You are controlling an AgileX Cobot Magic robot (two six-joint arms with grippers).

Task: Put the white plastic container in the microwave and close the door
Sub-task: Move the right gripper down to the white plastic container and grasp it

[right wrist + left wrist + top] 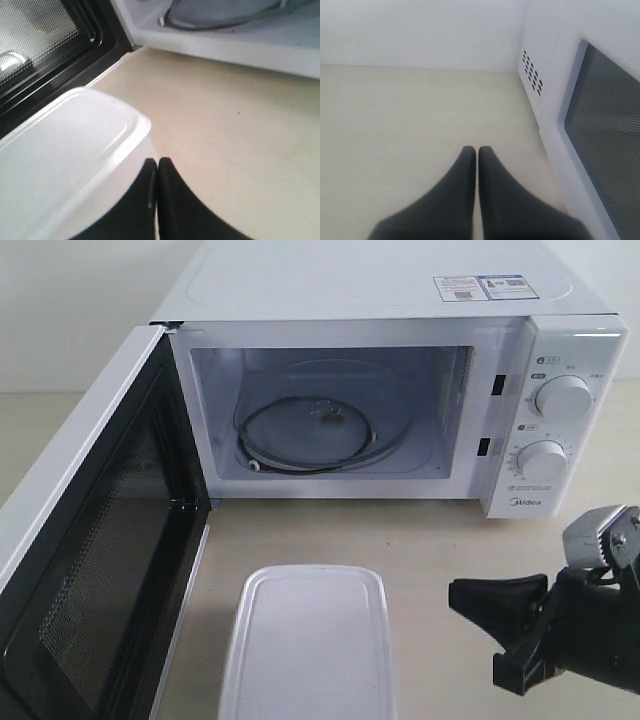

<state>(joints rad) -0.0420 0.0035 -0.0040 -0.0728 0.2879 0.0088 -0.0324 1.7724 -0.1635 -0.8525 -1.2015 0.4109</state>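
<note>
Next, I move my right gripper to the white plastic container and grab the rim of its long side (pixel 388 655) (pixel 80 189) farthest from the open door.
The white microwave (pixel 560 350) stands at the back with its door (pixel 90 540) swung wide open to the left. Inside lie a glass turntable and its ring (pixel 320 435). The white plastic container (pixel 310 650), lid on, rests on the table in front of the cavity; the right wrist view shows it as well (pixel 65 150). My right gripper (pixel 452 595) is shut and empty, a short way right of the container, tips pointing at it (pixel 157 161). Shut and empty too, my left gripper (pixel 477 149) hovers over bare table beside the door's outer face (pixel 605 125).
The open door takes up the table's left side in the exterior view. Vent holes (pixel 532 72) mark the microwave's side wall in the left wrist view. Two dials (pixel 560 398) sit on the microwave's right panel. Bare tabletop (pixel 420 540) lies between container and cavity.
</note>
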